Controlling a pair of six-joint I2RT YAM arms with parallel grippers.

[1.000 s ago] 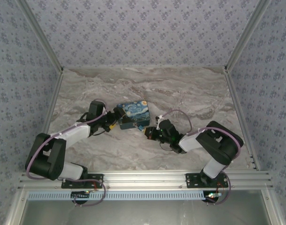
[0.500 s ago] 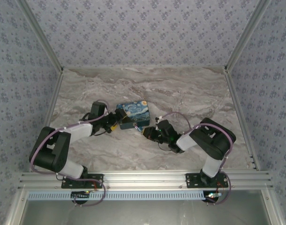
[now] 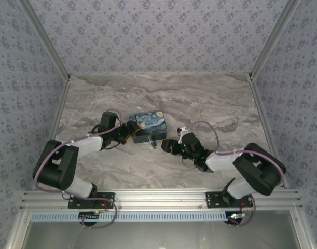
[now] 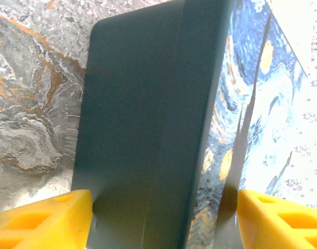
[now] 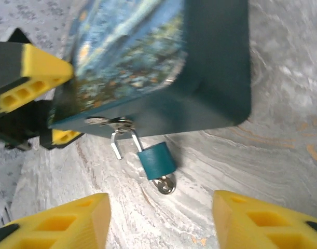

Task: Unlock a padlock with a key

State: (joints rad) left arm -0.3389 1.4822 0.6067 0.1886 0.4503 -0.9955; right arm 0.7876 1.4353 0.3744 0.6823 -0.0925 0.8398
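The padlock's shackle is open but hangs through the hasp, so the robot's right gripper will pass the key and grip the padlock up (image 5: 141,147) by the shackle.
The tiny teal padlock (image 5: 156,162) hangs from the hasp on the front of the starry-night tin box (image 5: 210,72). Its silvery shackle (image 5: 116,148) has one leg sprung free. A small silver key (image 5: 166,185) sticks in the padlock's underside and rests on the marble. My right gripper (image 5: 161,223) stands open just in front of the key, touching nothing. In the top view the padlock (image 3: 153,143) lies between the box (image 3: 148,126) and the right gripper (image 3: 167,147). My left gripper (image 4: 163,220) is shut on the box's left end, a yellow finger (image 4: 44,218) pressed against each side.
The marble tabletop (image 3: 210,104) stretches open behind and to the right of the box. Patterned walls and metal rails (image 3: 264,109) bound it on three sides. Both arm bases sit at the near rail.
My right gripper has opened, let go of the key and drawn back to the right. My left gripper has closed onto the box. The padlock's shackle now stands open.
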